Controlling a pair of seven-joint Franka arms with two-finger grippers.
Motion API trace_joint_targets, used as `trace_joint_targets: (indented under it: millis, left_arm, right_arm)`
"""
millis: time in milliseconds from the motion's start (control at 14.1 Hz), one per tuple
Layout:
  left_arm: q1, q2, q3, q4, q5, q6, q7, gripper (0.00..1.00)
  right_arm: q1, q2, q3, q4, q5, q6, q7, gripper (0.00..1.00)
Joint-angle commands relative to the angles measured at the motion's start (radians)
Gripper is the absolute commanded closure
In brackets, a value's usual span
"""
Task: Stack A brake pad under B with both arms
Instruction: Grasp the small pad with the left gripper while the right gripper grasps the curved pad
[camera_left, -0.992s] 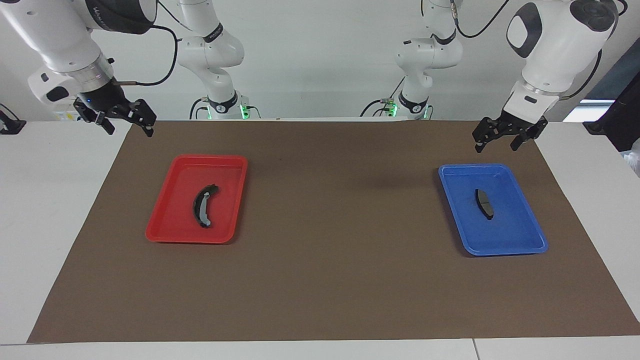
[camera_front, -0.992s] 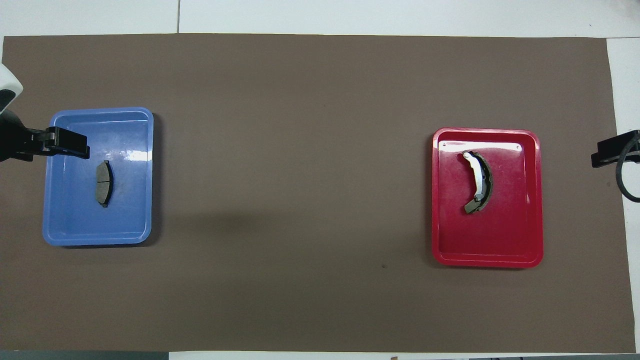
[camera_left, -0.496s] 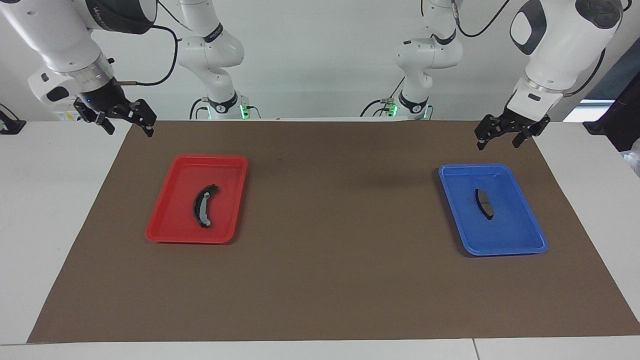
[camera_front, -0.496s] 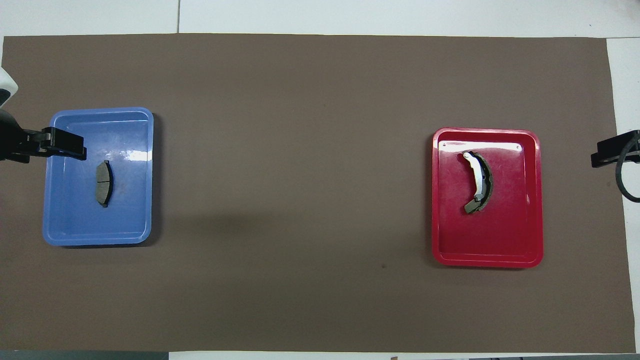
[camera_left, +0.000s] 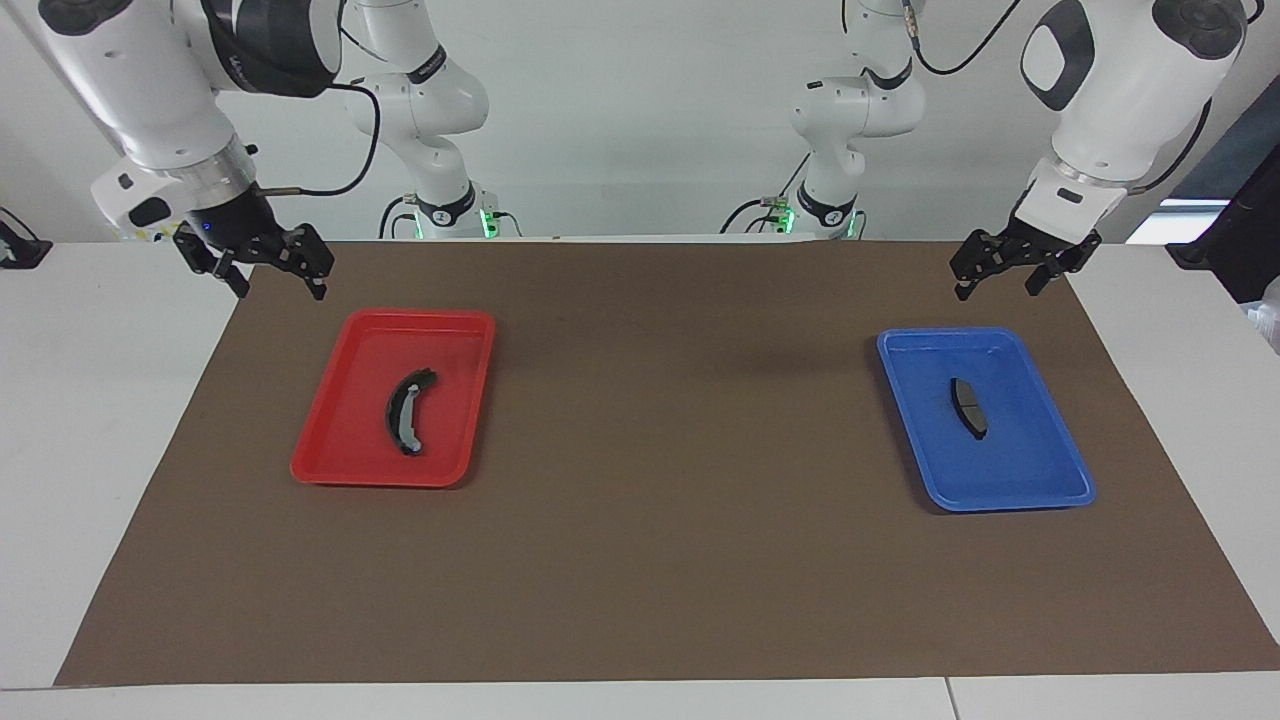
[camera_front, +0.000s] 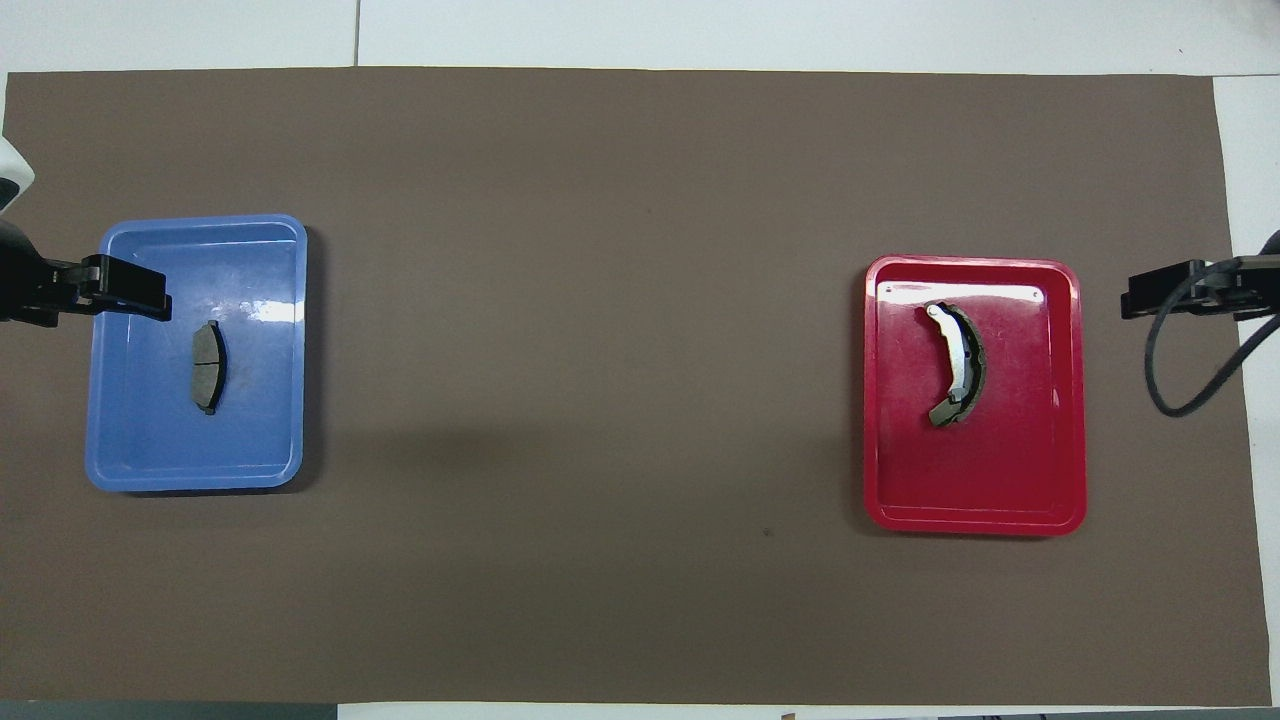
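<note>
The middle of B (camera_front: 968, 364), the crescent pad in the red tray, is the next place that my right gripper should go to and then close on.
The A brake pad (camera_left: 968, 407), short and all dark, lies in the blue tray (camera_left: 1000, 500) toward the left arm's end; it also shows in the overhead view (camera_front: 208, 367). B (camera_left: 405, 410), the crescent pad with a light grey strip, lies in the red tray (camera_left: 380, 478) toward the right arm's end, and shows in the overhead view (camera_front: 958, 365). My left gripper (camera_left: 995, 290) hangs open and empty in the air by the blue tray's rim (camera_front: 190, 482). My right gripper (camera_left: 280, 290) hangs open and empty over the mat's edge beside the red tray (camera_front: 975, 522).
A brown mat (camera_left: 660, 500) covers the table between the two trays. White table (camera_left: 90, 420) shows around the mat. A black cable (camera_front: 1170, 370) loops from the right wrist.
My right gripper has moved in toward the red tray and slightly down. My left gripper rose slightly and then held still. Both pads are unmoved.
</note>
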Motion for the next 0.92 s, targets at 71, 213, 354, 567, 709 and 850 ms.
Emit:
trace_joint_targets:
  millis: [71,213,354,567,709,850]
  left_arm:
    - [0.007,-0.001,0.005,-0.005,0.000,0.010,0.004,0.00]
    - [0.019,-0.002,0.004,-0.019,0.000,0.045,0.018,0.00]
    - [0.033,-0.004,0.005,-0.057,0.000,0.097,0.049,0.00]
    - [0.083,0.001,0.005,-0.169,0.000,0.245,0.108,0.00]
    - [0.102,0.017,0.005,-0.240,0.000,0.360,0.138,0.00]
    - [0.134,0.073,0.005,-0.264,0.000,0.434,0.159,0.00]
  right_arm:
    - [0.020,-0.022,0.003,-0.219,0.031,0.180,-0.018,0.00]
    - [0.020,0.029,0.003,-0.284,0.076,0.280,-0.027,0.00]
    - [0.026,0.078,0.003,-0.360,0.077,0.436,-0.068,0.00]
    - [0.037,0.156,0.003,-0.436,0.079,0.619,-0.072,0.00]
    - [0.038,0.196,0.003,-0.440,0.079,0.633,-0.072,0.00]
    - [0.037,0.221,0.003,-0.440,0.079,0.644,-0.087,0.06]
